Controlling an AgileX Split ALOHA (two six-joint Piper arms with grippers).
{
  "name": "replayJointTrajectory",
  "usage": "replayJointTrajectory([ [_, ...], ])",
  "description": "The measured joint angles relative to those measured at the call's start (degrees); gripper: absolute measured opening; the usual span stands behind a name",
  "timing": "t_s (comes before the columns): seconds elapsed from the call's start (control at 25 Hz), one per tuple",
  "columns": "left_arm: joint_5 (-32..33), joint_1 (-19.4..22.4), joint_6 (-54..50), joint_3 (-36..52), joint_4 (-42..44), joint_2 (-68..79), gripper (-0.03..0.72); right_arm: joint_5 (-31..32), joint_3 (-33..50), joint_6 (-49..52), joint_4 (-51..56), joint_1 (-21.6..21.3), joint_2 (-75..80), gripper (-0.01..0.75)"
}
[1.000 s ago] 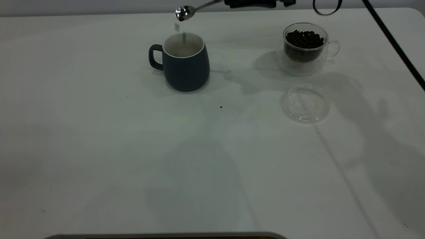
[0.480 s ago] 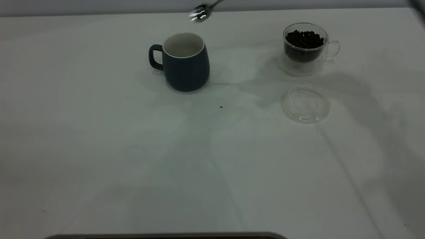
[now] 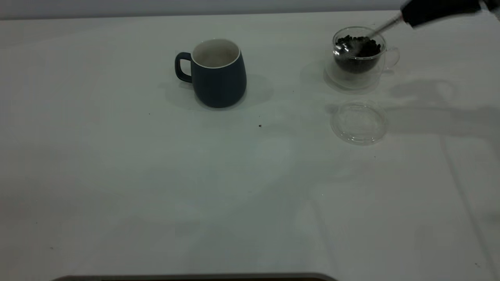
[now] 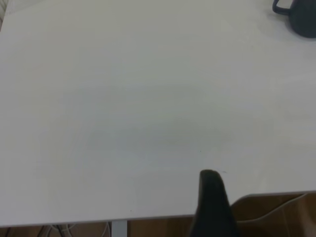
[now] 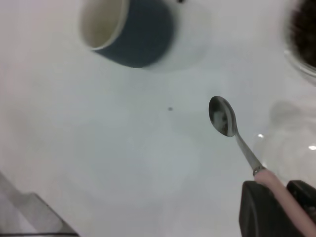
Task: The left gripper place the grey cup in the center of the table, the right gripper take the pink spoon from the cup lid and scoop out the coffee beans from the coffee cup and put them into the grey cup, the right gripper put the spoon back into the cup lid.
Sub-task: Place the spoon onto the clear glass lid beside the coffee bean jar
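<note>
The pink spoon will go over the cup lid's rim (image 3: 383,115) farthest from the grey cup, laid there by my right gripper.
The grey cup (image 3: 216,72) stands upright at the table's back middle, handle to the left; it also shows in the right wrist view (image 5: 128,29) and the left wrist view (image 4: 301,17). The coffee cup (image 3: 359,58) with coffee beans (image 3: 365,43) stands at the back right. The cup lid (image 3: 359,123) lies in front of it, with nothing on it. My right gripper (image 3: 408,15) is shut on the pink spoon (image 5: 279,185) by its handle. The spoon's metal bowl (image 3: 345,47) is in the air in front of the coffee cup, and it looks bare in the right wrist view (image 5: 222,116). My left gripper (image 4: 212,190) is near the table's edge, far from the cups.
The white table (image 3: 156,175) carries a few dark specks, one (image 3: 260,125) between the grey cup and the lid. A grey edge (image 3: 195,277) runs along the front. The table's edge shows in the left wrist view (image 4: 148,215).
The right gripper has carried the spoon rightwards from above the grey cup to the coffee cup. A second ago beans were falling into the grey cup. The cups and the lid have not moved.
</note>
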Motion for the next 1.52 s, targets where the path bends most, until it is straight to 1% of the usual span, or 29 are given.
replayJointTrajectory([
  [0.4, 0.00, 0.00, -0.07, 0.00, 0.00, 0.00, 0.586, -1.19, 0.00, -3.23, 1.35, -5.94, 10.60, 0.096],
  [0.52, 0.00, 0.00, -0.07, 0.00, 0.00, 0.00, 0.586, -1.52, 0.00, -4.00, 2.32, -7.12, 13.28, 0.096],
  [0.88, 0.00, 0.00, -0.07, 0.00, 0.00, 0.00, 0.586, -1.58, -0.11, -10.80, 11.61, -7.31, 19.23, 0.096],
  [1.12, 0.00, 0.00, -0.07, 0.00, 0.00, 0.00, 0.586, -0.31, -0.22, -12.24, 12.33, -7.31, 20.61, 0.096],
  [1.4, 0.00, 0.00, -0.07, 0.00, 0.00, 0.00, 0.586, -0.31, -0.23, -12.70, 12.28, -7.31, 20.65, 0.097],
  [1.52, 0.00, 0.00, -0.01, 0.00, 0.00, 0.00, 0.586, -0.31, -0.23, -12.75, 12.09, -7.31, 20.65, 0.113],
])
